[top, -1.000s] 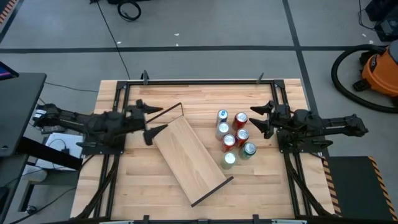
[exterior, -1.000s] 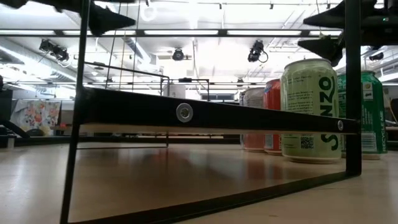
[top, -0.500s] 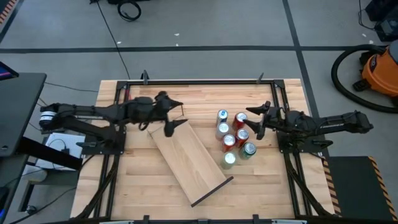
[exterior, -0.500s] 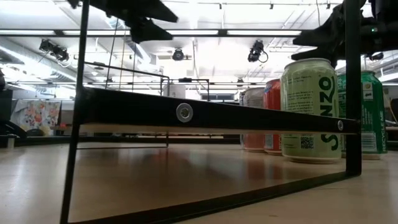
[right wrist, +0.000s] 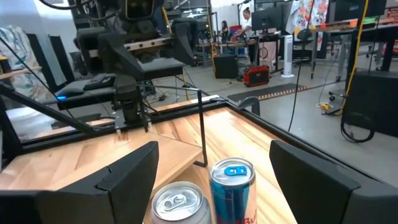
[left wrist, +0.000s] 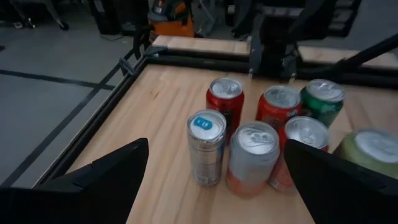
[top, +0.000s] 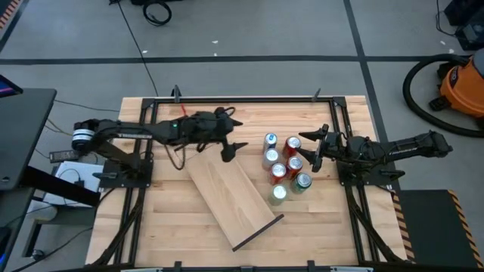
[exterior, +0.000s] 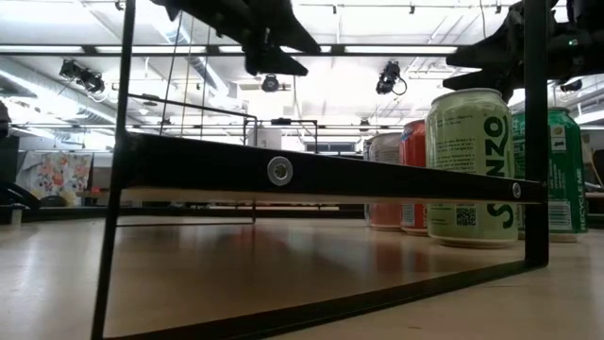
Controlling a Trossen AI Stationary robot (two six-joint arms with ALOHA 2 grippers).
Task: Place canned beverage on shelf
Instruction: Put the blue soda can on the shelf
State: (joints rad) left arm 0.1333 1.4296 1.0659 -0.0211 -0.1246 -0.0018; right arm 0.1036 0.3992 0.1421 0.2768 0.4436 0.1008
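The silver can with the blue tab is next for my left gripper, which should go to it and close on the can's upper body [top: 270,142] [left wrist: 206,142].
Several canned beverages [top: 283,166] stand upright in a cluster on the table's right half: silver, red, green and pale green cans [left wrist: 252,155]. The shelf [top: 231,193], a pale wood plank, lies slantwise at the table's middle, raised on its black rod frames [exterior: 283,175]. My left gripper [top: 234,130] hovers open above the shelf's far end, pointing at the cans from their left. My right gripper [top: 308,149] hovers open just right of the cluster, above the can tops [right wrist: 233,183]. Neither gripper holds anything.
A black metal frame [top: 242,98] runs along the table's far edge and down both sides by the arm bases. Bare wood lies at the near left [top: 174,227] and the near right [top: 318,227]. An orange vacuum [top: 461,87] stands on the floor, off the table.
My left gripper has swept from the table's left side toward the right, over the shelf's far end and toward the cans, staying open and at about the same height. Cans and shelf have not moved.
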